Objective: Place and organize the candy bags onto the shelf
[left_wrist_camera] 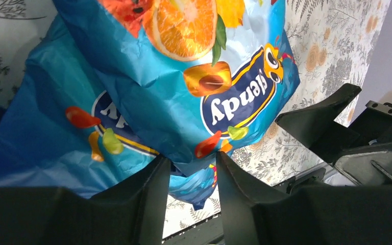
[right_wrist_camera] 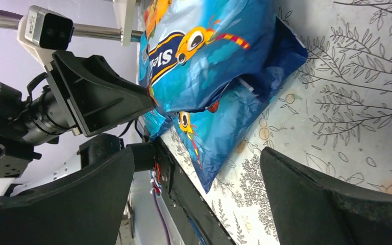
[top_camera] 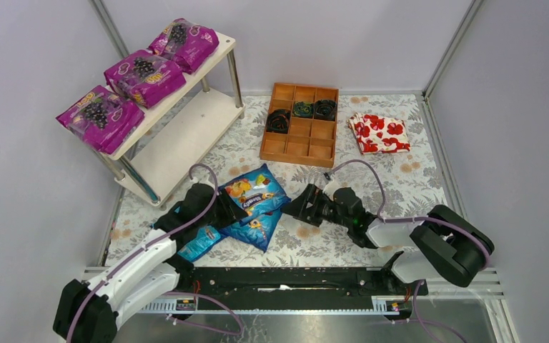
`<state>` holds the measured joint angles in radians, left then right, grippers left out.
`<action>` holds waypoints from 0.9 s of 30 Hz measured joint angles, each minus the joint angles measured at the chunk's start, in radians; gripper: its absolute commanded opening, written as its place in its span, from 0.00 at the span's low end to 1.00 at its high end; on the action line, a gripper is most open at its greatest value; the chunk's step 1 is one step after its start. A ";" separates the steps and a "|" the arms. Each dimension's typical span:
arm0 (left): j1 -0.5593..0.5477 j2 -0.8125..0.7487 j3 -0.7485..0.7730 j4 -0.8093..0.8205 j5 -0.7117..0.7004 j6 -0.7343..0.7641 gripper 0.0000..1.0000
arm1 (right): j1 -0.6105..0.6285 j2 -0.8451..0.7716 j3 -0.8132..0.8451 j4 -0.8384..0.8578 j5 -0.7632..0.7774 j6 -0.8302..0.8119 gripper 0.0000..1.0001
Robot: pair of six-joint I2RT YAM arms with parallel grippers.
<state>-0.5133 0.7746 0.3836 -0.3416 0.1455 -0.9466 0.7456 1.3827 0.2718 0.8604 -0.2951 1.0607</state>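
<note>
With the top blue bag lying over the one under it, my left gripper needs to regrip its near corner [left_wrist_camera: 191, 164] and raise it for my right gripper to take.
Three magenta-purple candy bags [top_camera: 145, 75] lie in a row on the top board of the shelf [top_camera: 179, 143] at the far left. Its lower board is bare. Three blue candy bags lie overlapped on the table mat: a top one [top_camera: 256, 191] [left_wrist_camera: 184, 66] [right_wrist_camera: 209, 56], one under it [top_camera: 257, 227] [right_wrist_camera: 219, 127], and one by the left arm [top_camera: 200, 243]. My left gripper [top_camera: 230, 209] [left_wrist_camera: 192, 158] is shut on the near edge of the top blue bag. My right gripper [top_camera: 294, 206] [right_wrist_camera: 196, 153] is wide open and empty, just right of the blue bags.
An orange-brown compartment tray [top_camera: 300, 146] holding dark rolled items stands at the back centre. A folded white cloth with red flowers [top_camera: 379, 132] lies to its right. A black rail [top_camera: 279, 282] runs along the near edge. Grey walls close in both sides.
</note>
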 measured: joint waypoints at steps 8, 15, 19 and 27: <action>0.000 0.047 -0.027 0.182 0.138 -0.047 0.01 | 0.055 0.044 0.001 0.111 0.072 0.130 1.00; 0.000 0.047 -0.033 0.325 0.231 -0.097 0.00 | 0.066 0.253 0.000 0.352 0.138 0.295 1.00; 0.000 0.047 -0.023 0.308 0.231 -0.112 0.57 | 0.066 0.376 -0.002 0.485 0.179 0.377 1.00; -0.001 0.026 -0.054 0.188 0.154 -0.230 0.76 | 0.066 0.415 -0.035 0.597 0.225 0.423 1.00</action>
<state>-0.5140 0.8001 0.3298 -0.1532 0.2993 -1.1770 0.8120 1.7981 0.2371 1.4578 -0.0700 1.4837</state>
